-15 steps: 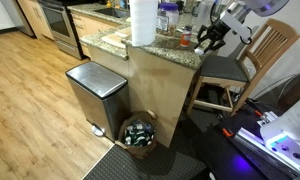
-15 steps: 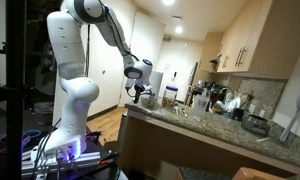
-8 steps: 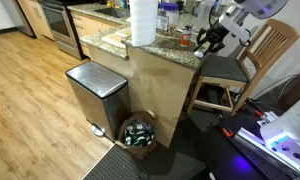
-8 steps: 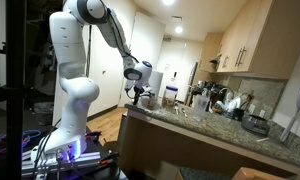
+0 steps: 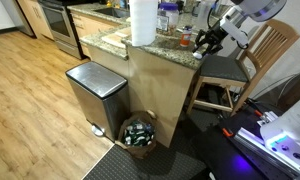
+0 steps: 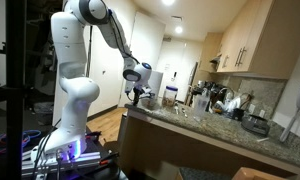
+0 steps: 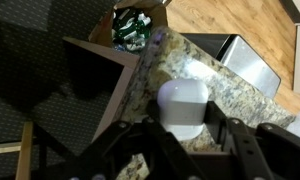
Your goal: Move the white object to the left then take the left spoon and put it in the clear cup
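Observation:
Next, I bring the white object to the granite counter (image 5: 193, 54) with my gripper and let go of it near the counter's edge, between the paper-towel roll and the chair.
In the wrist view the white object (image 7: 183, 103), a small rounded lump, sits between my gripper's (image 7: 183, 127) black fingers (image 7: 150, 128), which press on both of its sides. It is over the speckled granite counter (image 7: 235, 95), close to the counter's edge. I cannot tell whether it rests on the stone or hangs just above it. In both exterior views the gripper (image 5: 207, 40) (image 6: 140, 93) is at the end of the counter, and in exterior view 1 the object shows as a small white lump at the tips of its fingers. In the second exterior view, the spoons and the clear cup can be made out among the things on the counter.
A tall paper-towel roll (image 5: 143, 22) stands on the counter (image 5: 165, 48). A steel trash bin (image 5: 96, 95) and a paper bag of cans (image 5: 140, 133) are on the floor beside it. A wooden chair (image 5: 262, 55) stands below the gripper. Kitchen items (image 6: 205, 100) line the counter.

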